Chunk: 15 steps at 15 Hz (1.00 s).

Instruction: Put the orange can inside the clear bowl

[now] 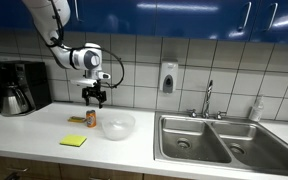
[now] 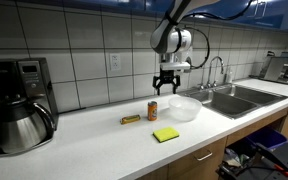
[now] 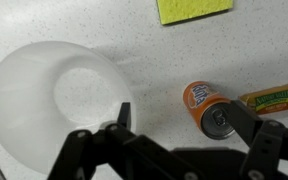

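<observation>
The orange can has upper sides (image 1: 91, 114) (image 3: 213, 116) just below its metal top. My gripper should go down to them next and close there.
The orange can (image 1: 92, 118) stands upright on the white counter; it shows in both exterior views (image 2: 152, 110) and from above in the wrist view (image 3: 210, 108). The clear bowl (image 1: 117, 125) sits beside it, empty, seen also in an exterior view (image 2: 184, 108) and the wrist view (image 3: 54, 95). My gripper (image 1: 94, 98) hangs open above the can, a little apart from it (image 2: 165, 88). In the wrist view the two fingers (image 3: 184, 125) spread wide, with the can close to one finger.
A yellow-green pad (image 1: 73, 141) lies near the counter's front edge (image 3: 192, 9). A small wrapped bar (image 2: 130, 119) (image 3: 274, 97) lies beside the can. A coffee maker (image 1: 19, 87) stands at one end, a steel double sink (image 1: 219, 140) at the other.
</observation>
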Each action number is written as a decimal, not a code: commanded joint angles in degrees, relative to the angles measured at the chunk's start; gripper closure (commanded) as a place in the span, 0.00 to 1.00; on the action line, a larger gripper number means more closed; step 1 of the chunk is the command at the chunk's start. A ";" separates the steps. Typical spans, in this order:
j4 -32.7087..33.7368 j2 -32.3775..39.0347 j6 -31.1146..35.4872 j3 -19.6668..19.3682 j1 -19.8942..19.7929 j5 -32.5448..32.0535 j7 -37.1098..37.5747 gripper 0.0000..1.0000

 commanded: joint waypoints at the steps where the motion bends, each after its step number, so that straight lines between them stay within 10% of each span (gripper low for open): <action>1: 4.70 4.00 1.37 0.44 1.03 -1.13 1.29 0.00; 15: 13.51 13.09 3.14 0.99 2.81 -0.77 0.30 0.00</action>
